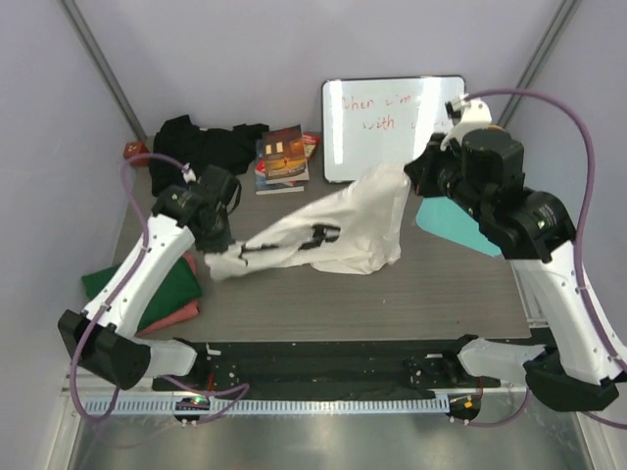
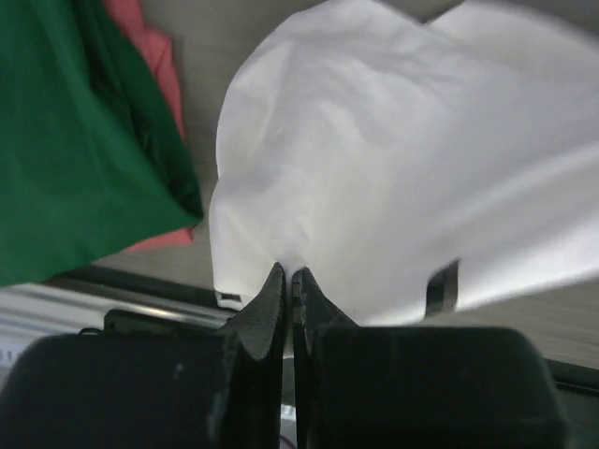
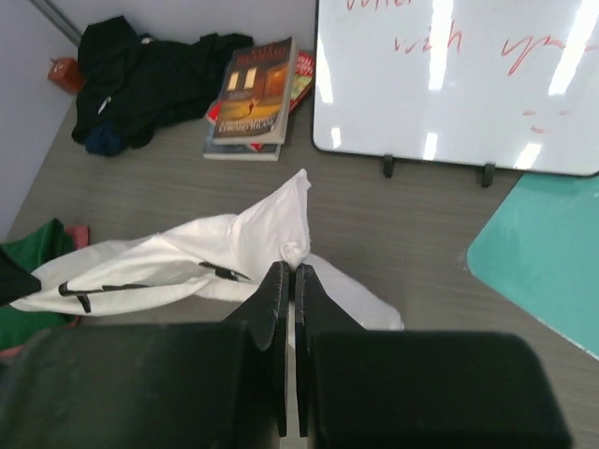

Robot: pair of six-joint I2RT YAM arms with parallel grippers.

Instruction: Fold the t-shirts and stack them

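The white t-shirt bunches narrow where the robot's left gripper pinches it, so next the left gripper lays that end of the t-shirt toward the front and takes it nearer its back edge (image 2: 255,77).
A white t-shirt (image 1: 338,230) with small black marks hangs stretched between my two grippers above the table's middle. At its left end my left gripper (image 2: 288,273) is shut on a pinch of the white t-shirt (image 2: 393,178). My right gripper (image 3: 287,269) is shut on the raised right end of the white t-shirt (image 3: 248,234). A folded dark green t-shirt (image 1: 147,284) lies on a salmon pink t-shirt (image 1: 186,309) at the left. A crumpled black t-shirt (image 1: 201,145) lies at the back left.
Three books (image 1: 282,159) lie at the back centre beside a whiteboard (image 1: 387,122) with red writing. A teal mat (image 1: 451,227) lies at the right under my right arm. A small red object (image 1: 134,150) sits in the back left corner.
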